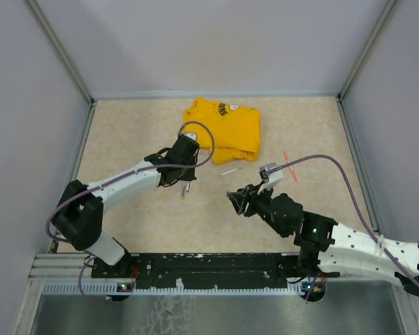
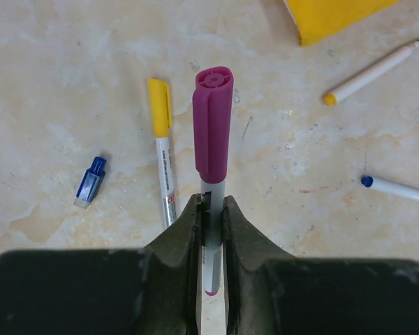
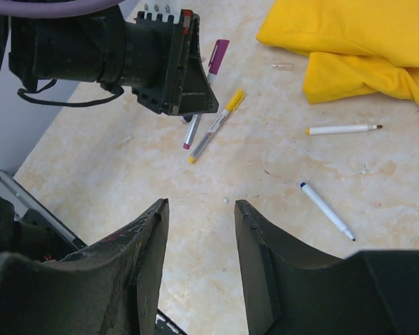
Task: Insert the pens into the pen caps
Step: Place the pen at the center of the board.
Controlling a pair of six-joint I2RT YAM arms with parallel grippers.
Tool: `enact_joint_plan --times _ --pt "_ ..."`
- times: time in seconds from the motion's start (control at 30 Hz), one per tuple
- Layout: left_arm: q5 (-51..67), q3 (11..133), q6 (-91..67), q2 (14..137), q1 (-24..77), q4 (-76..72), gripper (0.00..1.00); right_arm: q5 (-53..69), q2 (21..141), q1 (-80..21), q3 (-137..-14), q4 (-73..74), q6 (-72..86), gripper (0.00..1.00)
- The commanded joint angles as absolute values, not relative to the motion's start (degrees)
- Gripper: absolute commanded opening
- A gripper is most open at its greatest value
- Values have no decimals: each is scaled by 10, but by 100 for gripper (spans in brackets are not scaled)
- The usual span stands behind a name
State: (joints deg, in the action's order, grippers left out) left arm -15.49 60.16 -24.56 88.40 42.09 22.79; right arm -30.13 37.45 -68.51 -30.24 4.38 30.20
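My left gripper is going to set the white pen down next to the yellow-capped pen, opposite the loose blue cap [image 1: 195, 188] [image 2: 220, 162].
My left gripper [image 2: 211, 206] is shut on a white pen with a magenta cap [image 2: 214, 122] on its far end. The pen sticks out ahead of the fingers, low over the table. In the top view this gripper [image 1: 185, 183] is left of centre. A yellow-capped pen [image 2: 163, 157] lies just left of it, and a loose blue cap [image 2: 89, 183] lies further left. An uncapped pen with a yellow end [image 2: 373, 72] and one with a blue end [image 2: 398, 189] lie to the right. My right gripper [image 3: 199, 206] is open and empty above bare table, near the blue-ended pen [image 3: 327, 211].
A folded yellow T-shirt [image 1: 227, 129] lies at the back centre. A thin orange-red pen-like thing [image 1: 290, 167] lies right of it. Grey walls close in the table on three sides. The left gripper's body [image 3: 174, 70] shows in the right wrist view.
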Motion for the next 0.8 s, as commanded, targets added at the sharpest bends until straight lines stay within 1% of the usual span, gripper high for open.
enact_joint_plan --times 0.0,0.27,0.67,0.77 --pt "-116 642 -238 933 408 254 0 -327 361 -690 -301 32 313 43" --pt "-120 674 -256 1004 407 280 0 -341 360 -691 -303 59 333 43" --pt "-109 694 -261 1043 406 281 0 -345 356 -690 -298 66 339 43" --pt "-107 697 -263 1052 406 283 1 -346 356 -690 -298 68 340 43"
